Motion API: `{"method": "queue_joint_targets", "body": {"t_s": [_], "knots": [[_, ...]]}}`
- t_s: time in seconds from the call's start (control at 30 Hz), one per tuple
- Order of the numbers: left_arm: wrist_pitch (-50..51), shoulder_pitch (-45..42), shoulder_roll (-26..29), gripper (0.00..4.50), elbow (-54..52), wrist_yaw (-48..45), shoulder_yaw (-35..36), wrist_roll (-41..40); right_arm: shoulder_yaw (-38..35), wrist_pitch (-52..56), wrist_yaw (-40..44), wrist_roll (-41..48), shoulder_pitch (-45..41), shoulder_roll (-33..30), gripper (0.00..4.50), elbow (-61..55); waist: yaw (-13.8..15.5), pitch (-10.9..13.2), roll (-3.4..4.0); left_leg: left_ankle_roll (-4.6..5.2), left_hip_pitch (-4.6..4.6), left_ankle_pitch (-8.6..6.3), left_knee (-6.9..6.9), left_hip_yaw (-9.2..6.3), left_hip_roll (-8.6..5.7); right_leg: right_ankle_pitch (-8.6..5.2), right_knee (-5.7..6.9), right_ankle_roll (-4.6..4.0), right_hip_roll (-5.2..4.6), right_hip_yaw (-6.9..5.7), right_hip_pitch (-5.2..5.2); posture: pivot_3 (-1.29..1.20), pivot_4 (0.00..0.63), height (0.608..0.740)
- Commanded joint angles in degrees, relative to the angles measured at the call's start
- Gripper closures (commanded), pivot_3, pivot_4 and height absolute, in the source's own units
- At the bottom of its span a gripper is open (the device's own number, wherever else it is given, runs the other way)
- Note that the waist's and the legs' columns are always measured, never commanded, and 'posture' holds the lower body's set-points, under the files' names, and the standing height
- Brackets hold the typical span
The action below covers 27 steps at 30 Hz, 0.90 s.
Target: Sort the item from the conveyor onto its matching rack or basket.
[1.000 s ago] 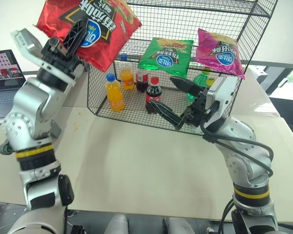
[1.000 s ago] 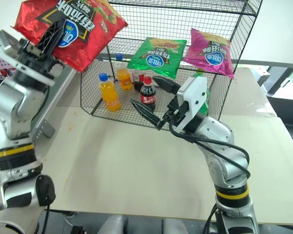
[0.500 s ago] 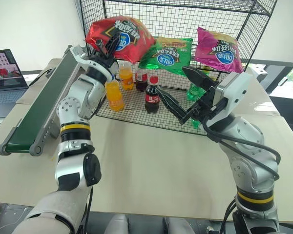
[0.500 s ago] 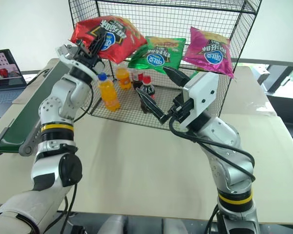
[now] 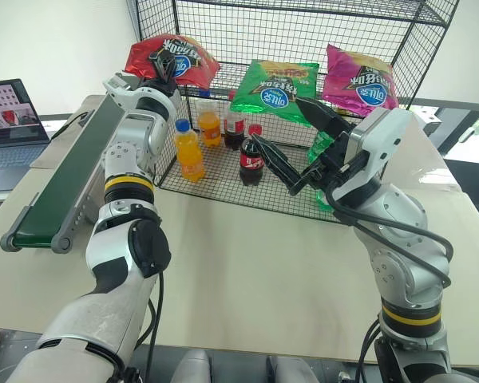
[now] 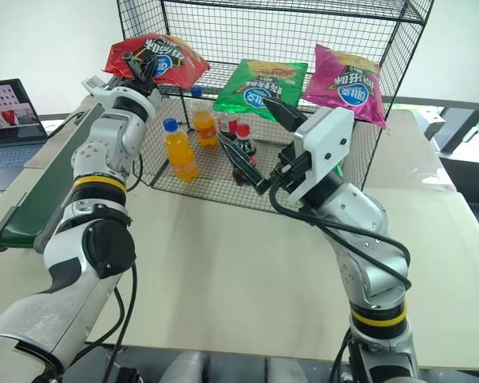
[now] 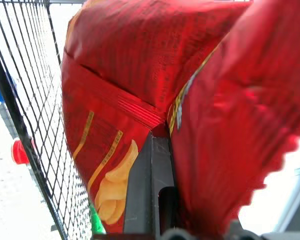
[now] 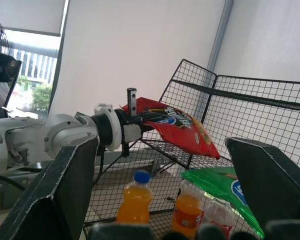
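The red chip bag juts past the rack's end, so next my left gripper opens, retakes the bag's near edge [image 7: 250, 167] and shifts the bag farther onto the level.
The item, a puffy red chip bag [image 5: 176, 57] with a blue logo, is held at the left end of the black wire rack [image 5: 431, 48], over its upper tier. My left gripper [image 5: 160, 64] is shut on the bag's near edge; one black finger [image 7: 150, 185] presses against the red foil. From the right wrist view the red bag [image 8: 175, 127] hangs beside the green bag, and I cannot tell whether it rests on the wire. My right gripper [image 5: 275, 120] is open and empty in front of the rack's middle. The conveyor [image 5: 64, 183] runs along the left.
A green chip bag [image 5: 275, 88] and a magenta chip bag [image 5: 361, 80] lie on the same tier. Orange drink bottles [image 5: 189, 153] and a cola bottle [image 5: 251, 159] stand on the rack's floor below. A laptop [image 5: 12, 112] sits at far left.
My left arm has stretched forward and carried the red bag from close to the camera to the rack's upper left. The right gripper has stayed open in about the same place.
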Motion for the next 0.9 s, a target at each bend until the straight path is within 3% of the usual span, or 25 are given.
{"method": "queue_joint_targets", "body": {"t_s": [0.03,0.13,0.3,0.37,0.53,0.9], "knots": [[-0.3,-3.2,0.9,3.91,1.4,-1.2,1.8,2.3,-0.4,-1.5,0.0,-0.1,-1.1,0.1,0.0,-1.2,0.0,0.0,0.0,0.0,0.01,0.0,0.0,0.0,0.0,0.0,0.02,0.0,0.0,0.0,0.0,0.0,0.15,0.74],[-0.2,-3.8,0.8,2.88,2.3,-1.3,3.5,3.1,-0.3,-1.3,-0.1,-0.1,-1.2,0.1,0.0,-1.1,0.0,0.0,0.0,0.0,0.02,0.0,0.0,0.0,0.0,0.0,0.05,0.0,0.0,0.0,0.0,0.0,0.15,0.74],[1.2,-2.9,0.7,0.56,0.6,-0.4,5.8,3.8,-0.3,-1.3,-0.2,-0.2,-0.8,0.2,0.0,-1.2,0.0,0.0,0.0,0.0,0.02,0.0,0.0,0.0,0.0,0.0,0.1,0.0,0.0,-0.01,-0.01,0.0,0.15,0.74],[2.0,-2.4,0.6,0.04,-0.4,-0.2,6.0,4.3,-0.3,-1.3,-0.2,-0.1,-0.7,0.3,0.0,-1.1,0.0,0.0,0.0,0.0,0.02,0.0,0.01,0.0,0.0,0.0,0.11,0.0,0.0,-0.01,-0.01,0.0,0.15,0.74],[2.2,-1.8,0.2,0.04,-2.4,1.4,6.7,5.5,-0.1,-1.5,0.2,-0.1,-0.8,0.5,0.0,-0.5,0.0,0.0,0.0,-0.01,0.03,0.01,0.02,-0.01,0.0,0.0,0.14,0.0,-0.01,-0.01,-0.01,0.0,0.15,0.74],[7.0,5.4,-4.6,0.04,-18.7,8.4,6.3,3.7,0.2,-1.4,0.0,0.1,-0.1,0.6,0.0,-0.6,0.0,0.0,0.0,-0.03,0.03,0.02,0.05,-0.02,0.0,0.01,0.21,0.0,-0.03,0.0,-0.01,0.0,0.15,0.74]]}}
